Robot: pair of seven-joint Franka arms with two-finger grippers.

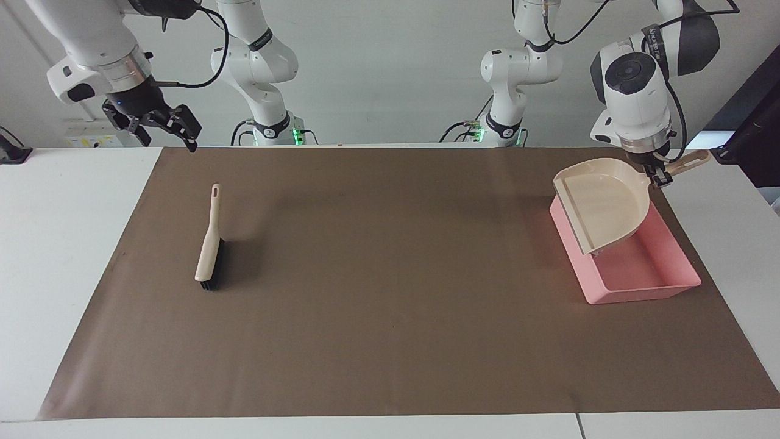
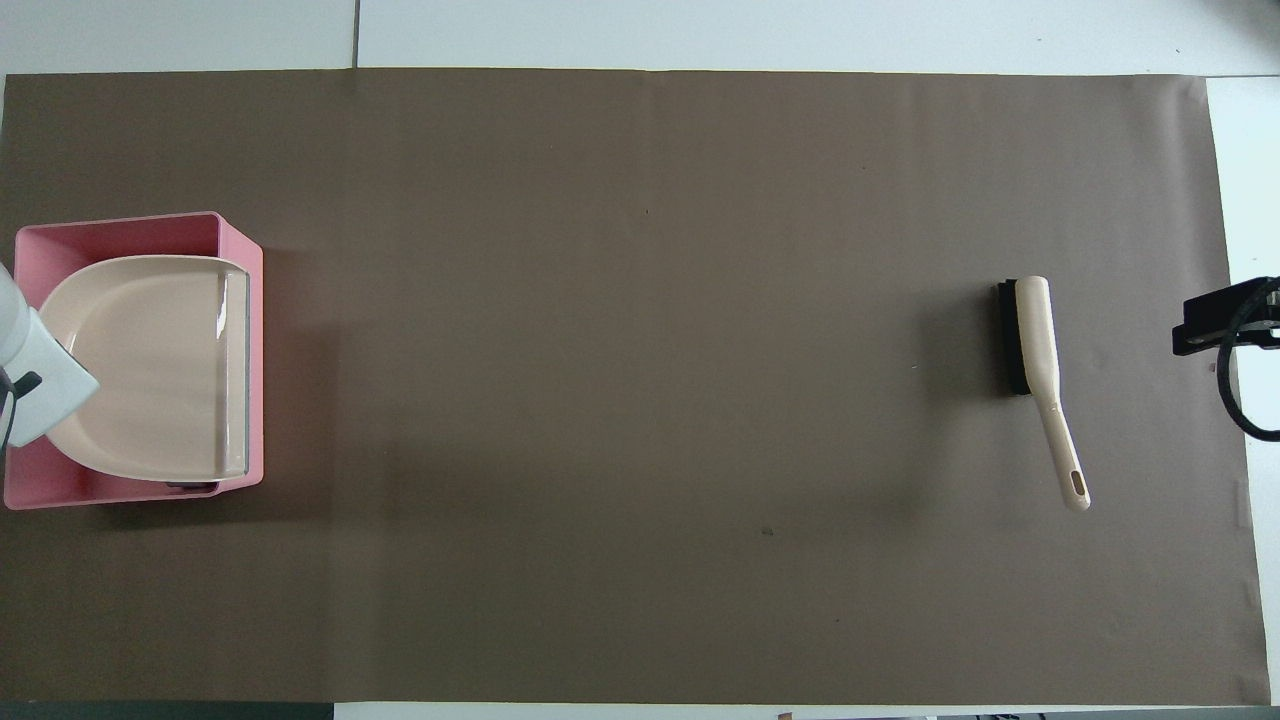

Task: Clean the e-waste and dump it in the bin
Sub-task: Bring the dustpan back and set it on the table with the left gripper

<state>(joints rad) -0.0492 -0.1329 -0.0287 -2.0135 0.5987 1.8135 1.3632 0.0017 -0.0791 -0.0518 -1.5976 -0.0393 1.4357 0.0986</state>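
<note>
Next, my left gripper lets go of the beige dustpan on the brown mat (image 2: 470, 392) next to the pink bin, toward the brush. The dustpan is still held over the pink bin.
My left gripper (image 1: 659, 175) is shut on the handle of the beige dustpan (image 1: 600, 204) and holds it nearly level, hollow side up, over the pink bin (image 1: 634, 292). In the overhead view the dustpan (image 2: 150, 365) covers most of the bin (image 2: 130, 222). The white and orange bit is hidden under it. Only a dark sliver of the black block (image 2: 190, 486) shows at the dustpan's edge. My right gripper (image 1: 166, 135) is open and empty, raised over the mat's edge at the right arm's end.
A beige brush with black bristles (image 1: 209, 244) lies on the brown mat (image 1: 390, 292) toward the right arm's end; it also shows in the overhead view (image 2: 1035, 365). White table borders the mat on all sides.
</note>
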